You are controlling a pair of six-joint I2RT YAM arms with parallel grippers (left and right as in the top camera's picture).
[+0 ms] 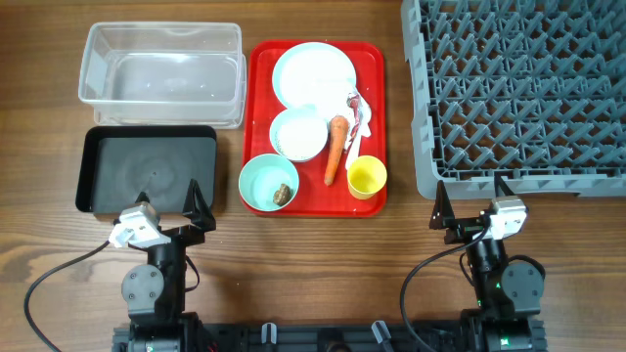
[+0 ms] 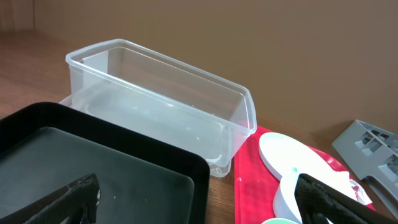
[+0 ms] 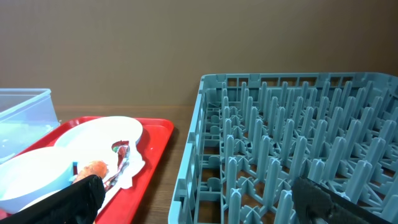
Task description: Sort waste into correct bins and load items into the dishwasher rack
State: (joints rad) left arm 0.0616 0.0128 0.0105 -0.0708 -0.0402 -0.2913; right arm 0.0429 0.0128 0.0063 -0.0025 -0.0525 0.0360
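Observation:
The pale-green bowl has a rim (image 1: 296, 189) that my left gripper will close on beside the brown lump, on the side toward the carrot.
On the red tray (image 1: 377, 73) lie a white plate (image 1: 314, 71), a white bowl (image 1: 298, 133) filled with white rice, a pale-green bowl (image 1: 262, 176) holding a brown lump (image 1: 282, 194), an orange carrot (image 1: 335, 149), a yellow cup (image 1: 367, 177), and a crumpled napkin with the red wrapper and white spoon (image 1: 358, 112). The clear tub (image 1: 161, 73) and black tub (image 1: 147, 168) stand to the left, the grey rack (image 1: 523, 93) to the right. My left gripper (image 1: 168, 205) is open and empty at the black tub's near edge. My right gripper (image 1: 471, 200) is open and empty by the rack's near left corner.
The left wrist view shows the black tub (image 2: 124, 162), the clear tub (image 2: 161, 99) and the plate (image 2: 292, 155). The right wrist view shows the rack (image 3: 298, 124), the tray's edge (image 3: 155, 149) and the carrot (image 3: 93, 169). Bare wood lies along the front.

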